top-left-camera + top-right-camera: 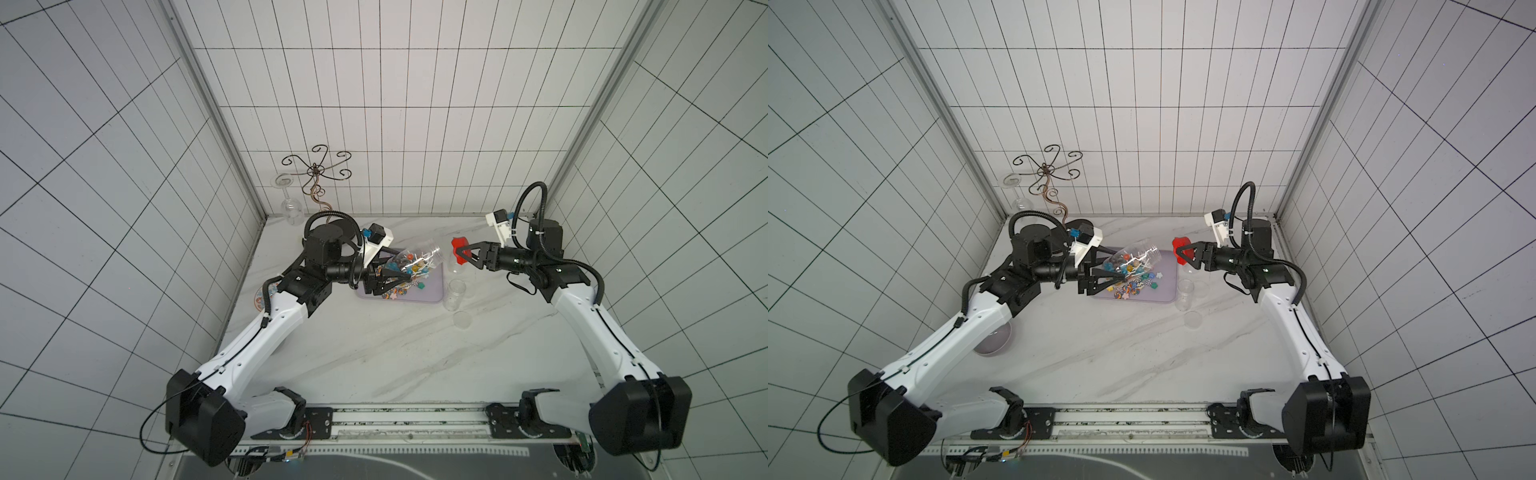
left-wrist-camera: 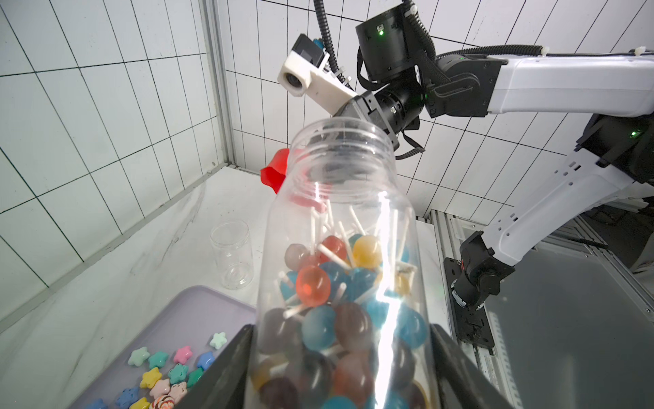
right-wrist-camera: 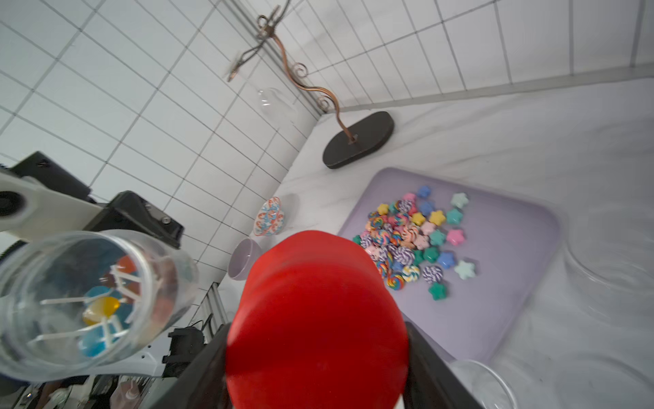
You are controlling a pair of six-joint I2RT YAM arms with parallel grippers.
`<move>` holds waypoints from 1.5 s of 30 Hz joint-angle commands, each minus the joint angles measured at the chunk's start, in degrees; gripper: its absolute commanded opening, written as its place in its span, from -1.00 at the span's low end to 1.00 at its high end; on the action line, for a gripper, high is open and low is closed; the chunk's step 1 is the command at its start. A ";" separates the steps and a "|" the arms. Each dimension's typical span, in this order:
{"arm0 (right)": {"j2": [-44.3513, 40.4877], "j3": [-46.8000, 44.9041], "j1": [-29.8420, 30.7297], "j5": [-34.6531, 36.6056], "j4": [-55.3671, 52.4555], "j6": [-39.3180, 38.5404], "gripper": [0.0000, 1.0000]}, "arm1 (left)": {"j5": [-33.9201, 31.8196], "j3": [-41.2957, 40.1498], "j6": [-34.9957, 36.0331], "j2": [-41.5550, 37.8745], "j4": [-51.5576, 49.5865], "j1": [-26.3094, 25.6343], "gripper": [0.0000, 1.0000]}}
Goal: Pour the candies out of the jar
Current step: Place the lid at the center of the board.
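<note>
I need to set the red lid with my right gripper on the bare marble (image 1: 429,337) in front of the lilac tray.
My left gripper (image 1: 397,266) (image 1: 1115,266) (image 2: 339,371) is shut on a clear plastic jar (image 1: 415,259) (image 1: 1138,255) (image 2: 339,198) (image 3: 81,301), held tilted above the lilac tray (image 1: 432,293) (image 1: 1165,286) (image 2: 191,315) (image 3: 495,283). The jar's open mouth points toward my right gripper. Lollipops on white sticks (image 2: 329,283) lie in the jar's base half. Star and swirl candies (image 3: 407,240) (image 2: 162,368) (image 1: 1133,286) are heaped on the tray. My right gripper (image 1: 457,253) (image 1: 1179,254) (image 3: 318,371) is shut on a red lid (image 1: 459,245) (image 1: 1180,245) (image 2: 274,173) (image 3: 318,318), just off the jar's mouth.
Empty clear jars (image 1: 457,291) (image 2: 231,253) and a clear lid (image 1: 462,320) stand right of the tray. A scrolled metal rack (image 1: 318,170) with a hanging wine glass (image 1: 291,208) fills the back left corner. A patterned dish (image 3: 269,216) and a lilac bowl (image 1: 994,340) sit under my left arm.
</note>
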 commanded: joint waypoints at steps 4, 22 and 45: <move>-5.43 3.72 -0.55 12.88 -13.99 -6.42 0.26 | -1.92 -0.38 1.41 -1.50 1.64 1.35 0.09; -16.80 -22.11 29.71 30.86 -8.19 6.77 0.21 | -4.82 -1.05 0.70 0.03 2.43 7.67 0.10; -1.68 -27.85 41.84 50.56 1.19 5.58 0.29 | -10.76 -4.48 -0.69 -2.85 -0.55 8.77 0.10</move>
